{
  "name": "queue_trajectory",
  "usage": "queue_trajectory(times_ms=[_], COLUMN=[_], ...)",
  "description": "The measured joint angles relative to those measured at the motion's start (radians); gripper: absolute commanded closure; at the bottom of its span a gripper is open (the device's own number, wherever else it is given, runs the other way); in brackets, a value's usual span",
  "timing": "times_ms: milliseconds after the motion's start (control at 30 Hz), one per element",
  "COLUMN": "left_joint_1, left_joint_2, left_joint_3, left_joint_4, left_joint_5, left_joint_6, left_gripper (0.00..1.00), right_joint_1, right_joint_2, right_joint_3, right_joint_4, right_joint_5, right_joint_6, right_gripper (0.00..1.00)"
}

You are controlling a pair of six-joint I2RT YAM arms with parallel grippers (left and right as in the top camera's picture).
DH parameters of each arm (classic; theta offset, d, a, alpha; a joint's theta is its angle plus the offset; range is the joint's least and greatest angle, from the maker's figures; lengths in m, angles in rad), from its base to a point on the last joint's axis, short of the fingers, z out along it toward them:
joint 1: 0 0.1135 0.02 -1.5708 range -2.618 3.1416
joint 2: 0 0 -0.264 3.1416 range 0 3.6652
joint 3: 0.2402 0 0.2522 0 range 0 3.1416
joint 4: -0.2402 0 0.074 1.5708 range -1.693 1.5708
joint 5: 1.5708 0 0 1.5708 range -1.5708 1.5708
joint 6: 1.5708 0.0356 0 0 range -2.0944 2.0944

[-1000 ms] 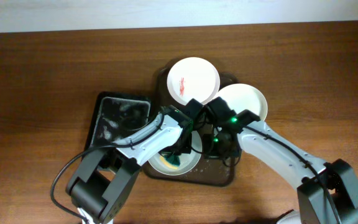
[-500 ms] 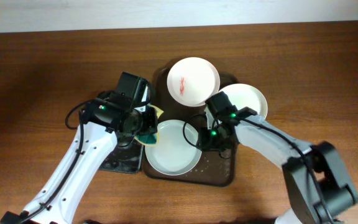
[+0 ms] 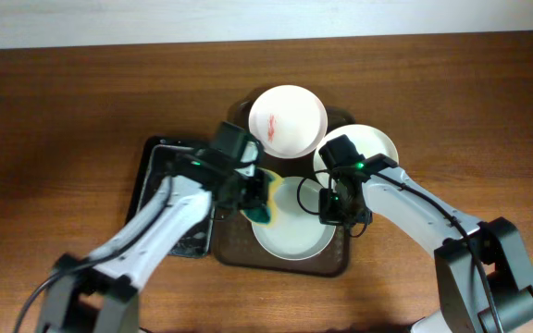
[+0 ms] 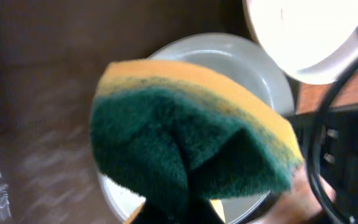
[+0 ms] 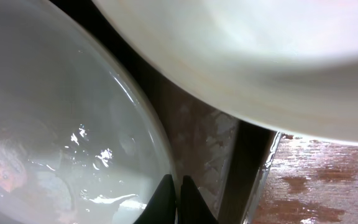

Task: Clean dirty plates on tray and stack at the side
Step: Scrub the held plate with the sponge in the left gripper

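Observation:
The robot's left gripper should release the yellow-green sponge in the near half of the smaller black tray [image 3: 179, 213]. The sponge is now at the front plate's edge.
Three white plates sit on the dark brown tray [image 3: 328, 265]. The far plate [image 3: 288, 120] has a red smear. The right plate [image 3: 363, 148] overhangs the tray's right rim. The front plate [image 3: 294, 231] is wet and shows no smear. My left gripper [image 3: 259, 205] is shut on a yellow-green sponge [image 3: 266, 196] at the front plate's left edge; in the left wrist view the sponge [image 4: 191, 130] hides most of that plate [image 4: 229, 62]. My right gripper [image 3: 329, 207] is shut on the front plate's right rim, as the right wrist view shows [image 5: 174, 193].
A smaller black tray [image 3: 167, 180] with soapy water lies left of the brown tray. The right wrist view shows the right plate's [image 5: 260, 62] upper face above the brown tray's rim [image 5: 248, 168] and wet wooden table [image 5: 328, 180] beyond it.
My left arm has swung from beside the black tray back over the front plate with the sponge. The front plate has shifted to the right, my right gripper still on its rim.

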Motion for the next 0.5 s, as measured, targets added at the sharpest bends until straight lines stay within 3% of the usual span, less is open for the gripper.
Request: queue_trajectory(times_ms=[100,300,500], left_joint_1=[-0.102,-0.156,-0.143], left_joint_2=[0.097,0.225,0.218], left_joint_3=[0.0,-0.005,-0.008], left_joint_4=[0.061,0.122,0.066], left_joint_5=[-0.053,-0.084,-0.126], left_joint_6=[-0.089,-0.283,-0.343], left_gripper=[1.0,1.0,1.0], right_joint_1=[0.0,0.0,0.006], right_joint_2=[0.0,0.0,0.0], right_joint_3=[-0.001,-0.005,-0.008], right_joint_4=[0.002,0.008,0.014], right_joint_5=[0.003,0.01,-0.011], right_joint_6=[0.005,0.006,0.006], right_gripper=[0.96,0.96,0.96])
